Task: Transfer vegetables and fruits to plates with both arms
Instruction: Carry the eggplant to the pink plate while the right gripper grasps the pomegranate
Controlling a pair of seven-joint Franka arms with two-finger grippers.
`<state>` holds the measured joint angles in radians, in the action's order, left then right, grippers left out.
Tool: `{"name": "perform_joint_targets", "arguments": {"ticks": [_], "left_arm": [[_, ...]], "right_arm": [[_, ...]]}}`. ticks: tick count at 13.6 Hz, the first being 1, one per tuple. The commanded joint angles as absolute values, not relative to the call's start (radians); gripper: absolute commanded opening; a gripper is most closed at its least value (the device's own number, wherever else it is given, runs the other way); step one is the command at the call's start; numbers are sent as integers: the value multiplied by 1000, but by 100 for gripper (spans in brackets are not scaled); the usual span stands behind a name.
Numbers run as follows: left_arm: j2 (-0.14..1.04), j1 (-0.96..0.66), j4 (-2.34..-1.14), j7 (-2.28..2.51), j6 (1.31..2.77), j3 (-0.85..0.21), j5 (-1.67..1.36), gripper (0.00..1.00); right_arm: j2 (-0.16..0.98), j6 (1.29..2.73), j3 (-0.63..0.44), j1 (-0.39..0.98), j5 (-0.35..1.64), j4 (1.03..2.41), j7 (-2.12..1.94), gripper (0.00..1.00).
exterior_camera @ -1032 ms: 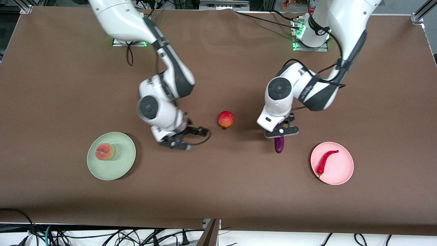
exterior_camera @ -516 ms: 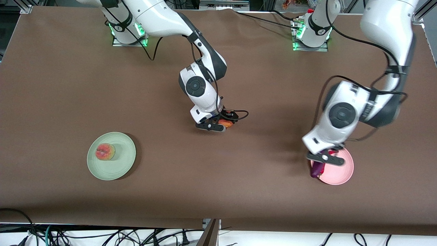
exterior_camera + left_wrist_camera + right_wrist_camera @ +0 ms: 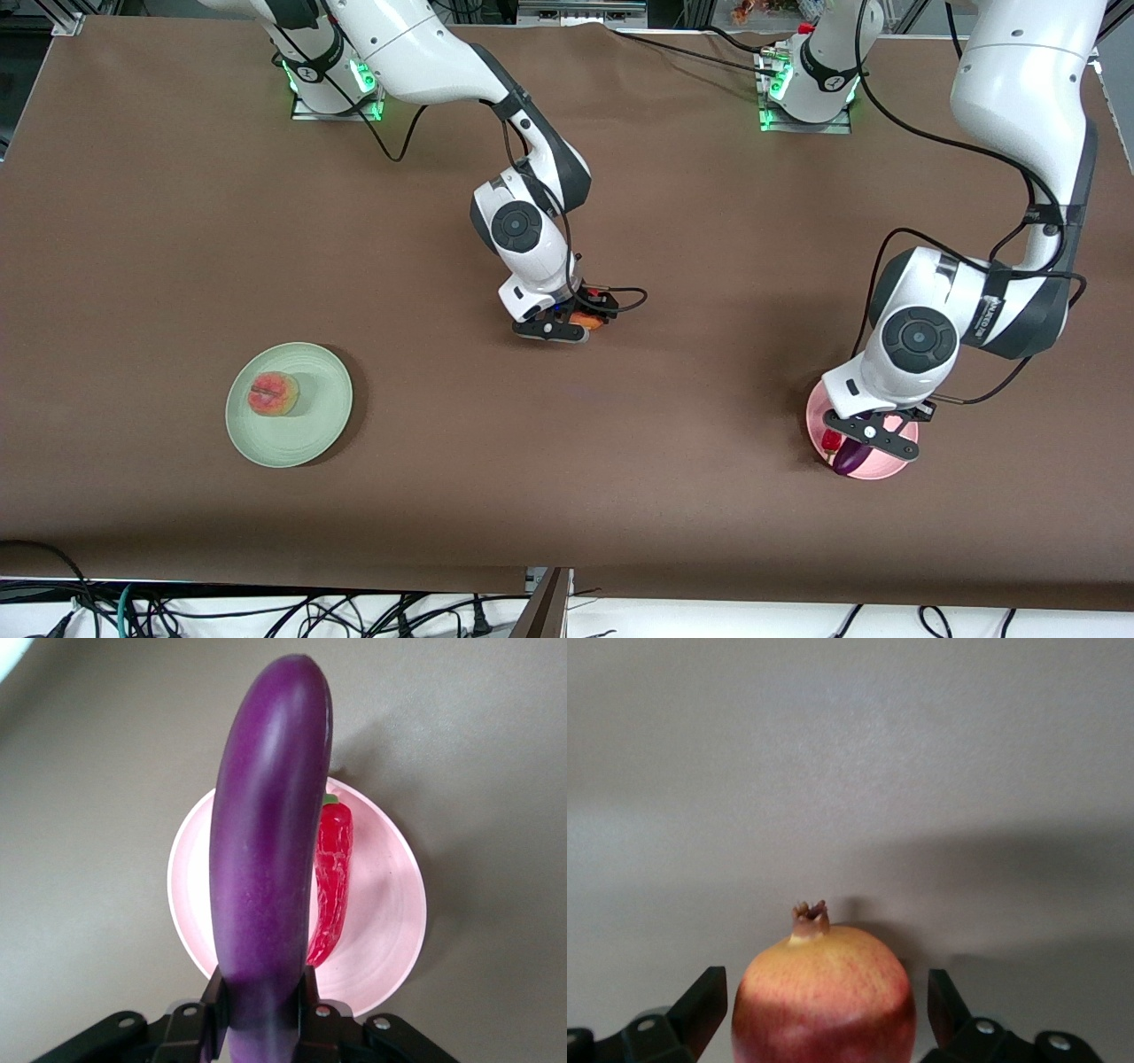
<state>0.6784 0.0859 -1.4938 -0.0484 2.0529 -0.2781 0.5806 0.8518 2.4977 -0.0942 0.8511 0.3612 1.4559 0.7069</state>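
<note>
Next, my left gripper puts the purple eggplant down on the pink plate [image 3: 880,425] [image 3: 256,913] next to the red chili pepper.
My left gripper [image 3: 873,436] is shut on the purple eggplant [image 3: 848,458] and holds it over the pink plate [image 3: 895,467]. In the left wrist view [image 3: 261,1010] the eggplant [image 3: 266,842] hangs above the plate [image 3: 385,904], beside the red chili pepper [image 3: 332,877] lying on it; the chili [image 3: 829,440] barely shows in the front view. My right gripper [image 3: 567,323] is open and low at mid-table, its fingers [image 3: 704,997] on either side of the red-orange fruit [image 3: 824,992], with gaps showing. The peach [image 3: 273,393] sits on the mint green plate [image 3: 323,412].
The brown table cover runs to the front edge, where cables hang below. Black cables trail from both wrists. The two arm bases stand along the table edge farthest from the front camera.
The left gripper carried the eggplant from mid-table to over the pink plate. The right gripper moved from near the green plate to the red-orange fruit and now straddles it.
</note>
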Motion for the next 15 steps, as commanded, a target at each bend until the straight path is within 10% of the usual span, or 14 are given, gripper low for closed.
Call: {"name": "perform_joint_targets", "arguments": {"ticks": [1,2,6,12,14,15], "left_arm": [[715,97,-1468,-81,2106,-272,620,10],[724,98,-1470,-103,2111,-265,644,10],[750,98,-1471,-117,2112,-265,690,10],[768,129,-1476,-118,2112,-265,670,19],[787,135,-1474,-118,2114,-265,670,51],[788,138,-1474,-118,2114,-267,670,88]], "right_arm": [[867,2532,-103,876,345,1453,712,100],[871,2536,-103,879,345,1453,712,97],[873,2534,-106,877,344,1451,703,22],[741,2179,-336,800,359,1445,441,20],[716,2085,-342,673,353,1445,214,20],[703,2060,-344,610,348,1445,90,20]]}}
